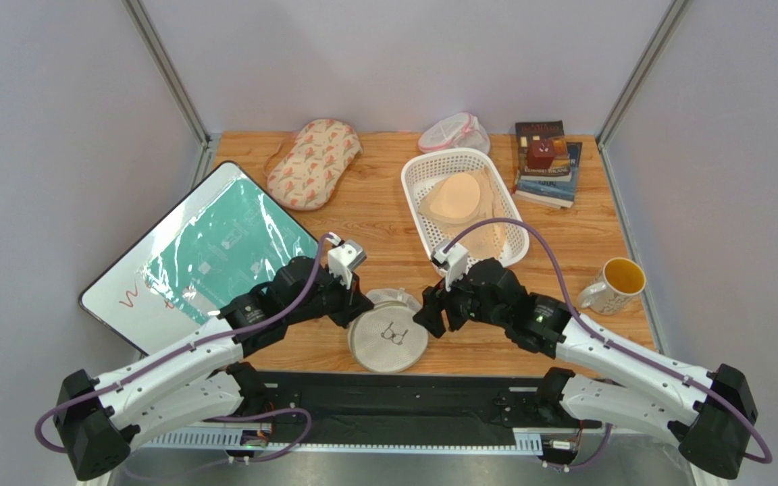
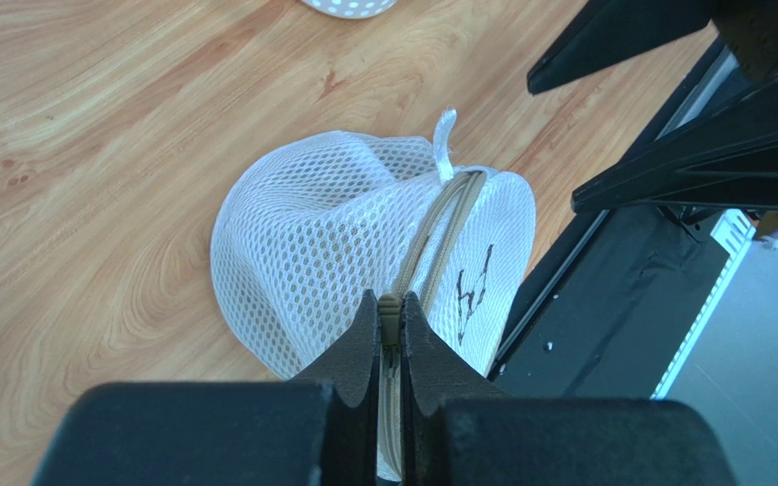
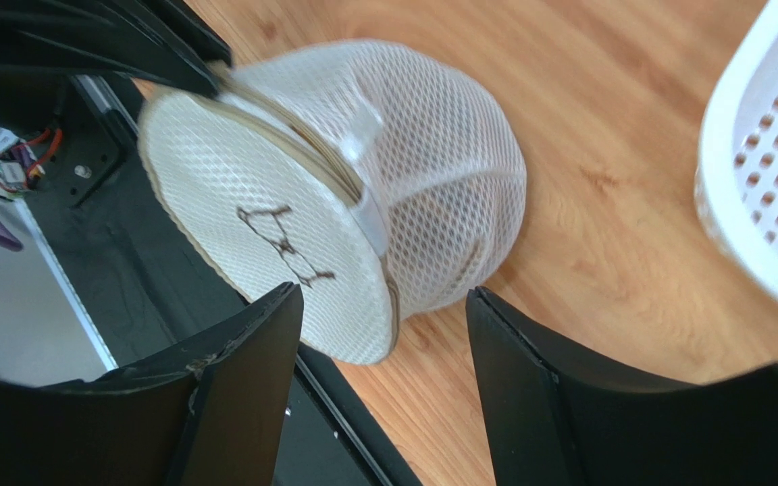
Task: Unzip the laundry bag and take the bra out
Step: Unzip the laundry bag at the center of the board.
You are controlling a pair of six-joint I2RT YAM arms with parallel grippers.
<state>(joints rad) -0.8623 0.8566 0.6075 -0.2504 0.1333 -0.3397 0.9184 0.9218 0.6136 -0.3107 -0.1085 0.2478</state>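
Note:
My right gripper is at the edge of the laundry bag, far from the zipper pull. It should pinch the zip line closer in before unzipping (image 3: 330, 165).
The round cream-white mesh laundry bag (image 1: 388, 339) lies near the table's front edge, tipped up so its flat face with the black bra icon (image 3: 287, 243) looks toward the arms. My left gripper (image 2: 390, 304) is shut on the tan zipper pull (image 2: 390, 312) at the bag's left rim, and the zip line (image 2: 434, 238) runs away from it. My right gripper (image 3: 383, 292) is open at the bag's right edge, its fingers either side of the rim without touching. The bra is in view.
A white basket (image 1: 418, 172) holding a pale peach bra stands behind the bag. An oval patterned bag (image 1: 314, 162), a small pink-trimmed mesh bag (image 1: 452, 132), books (image 1: 545, 162), a mug (image 1: 616, 284) and a slanted board (image 1: 200, 258) surround it. The black base rail (image 1: 393, 400) lines the near edge.

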